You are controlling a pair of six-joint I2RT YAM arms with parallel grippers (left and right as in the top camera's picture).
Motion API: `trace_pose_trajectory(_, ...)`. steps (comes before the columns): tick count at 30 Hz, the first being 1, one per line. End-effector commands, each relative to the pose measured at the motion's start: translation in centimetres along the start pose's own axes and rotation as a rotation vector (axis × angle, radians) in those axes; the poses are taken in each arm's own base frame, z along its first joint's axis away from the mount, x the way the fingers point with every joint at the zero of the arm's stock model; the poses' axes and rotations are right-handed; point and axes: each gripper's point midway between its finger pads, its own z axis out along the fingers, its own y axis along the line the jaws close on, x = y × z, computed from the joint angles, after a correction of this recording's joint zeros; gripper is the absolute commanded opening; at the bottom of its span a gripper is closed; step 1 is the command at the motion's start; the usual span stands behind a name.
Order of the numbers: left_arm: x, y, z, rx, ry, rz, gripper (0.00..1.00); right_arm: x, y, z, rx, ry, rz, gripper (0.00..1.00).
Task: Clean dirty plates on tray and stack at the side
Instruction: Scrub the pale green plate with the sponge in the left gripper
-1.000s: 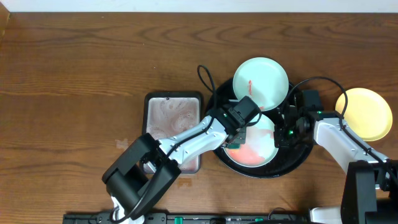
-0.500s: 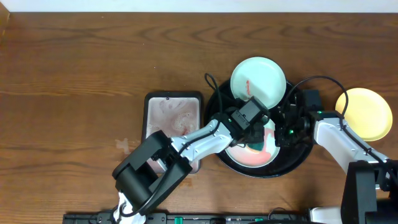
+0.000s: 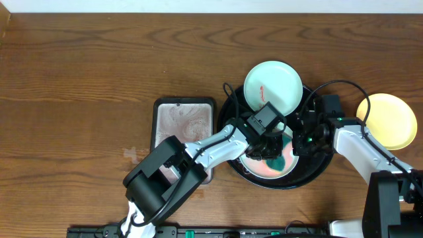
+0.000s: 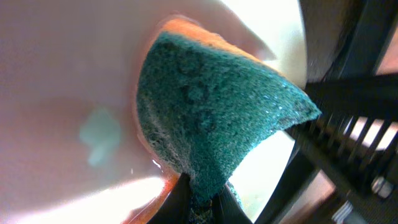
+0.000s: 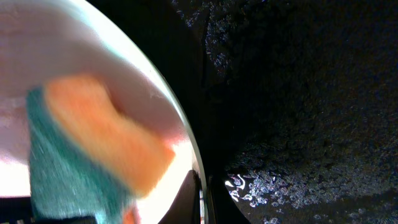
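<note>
My left gripper is going to let go of the sponge in the near end of the rectangular tray of pinkish water (image 3: pixel 184 167).
A round black tray (image 3: pixel 317 173) holds a pale green plate (image 3: pixel 264 168) smeared pinkish red and, leaning on its far rim, another pale green plate (image 3: pixel 281 82) with a red streak. My left gripper (image 3: pixel 272 149) is shut on a green and orange sponge (image 3: pixel 284 153) and presses it on the smeared plate (image 4: pixel 56 81); the sponge (image 4: pixel 211 118) fills the left wrist view. My right gripper (image 3: pixel 297 144) is shut on the smeared plate's right rim (image 5: pixel 186 143), with the sponge (image 5: pixel 93 155) close by. A clean yellow plate (image 3: pixel 388 120) lies right of the tray.
A rectangular tray of pinkish water (image 3: pixel 184 125) stands left of the black tray. Cables (image 3: pixel 221 84) loop over the tray's far rim. The black tray's wet floor (image 5: pixel 298 112) shows in the right wrist view.
My left gripper has swept the sponge to the right across the smeared plate, towards my right gripper. The streaked plate has shifted slightly left. The right arm has stayed put.
</note>
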Motion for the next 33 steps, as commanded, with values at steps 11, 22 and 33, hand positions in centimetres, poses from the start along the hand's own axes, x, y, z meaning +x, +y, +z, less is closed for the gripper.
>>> trace_pose_trajectory(11,0.0,11.8,-2.8,-0.472,-0.055,-0.107,0.08,0.9,-1.0,0.7,0.052,0.035,-0.002,0.01)
trace_pose_trajectory(22,-5.3,14.4,-9.5,-0.791,-0.34,0.075,0.07,0.9,-1.4,0.7,0.074,0.036,-0.002,0.01)
trace_pose_trajectory(33,-3.8,10.7,-6.4,-0.605,-0.264,0.082,0.07,1.1,-1.4,0.7,0.075,0.042,-0.001,0.01)
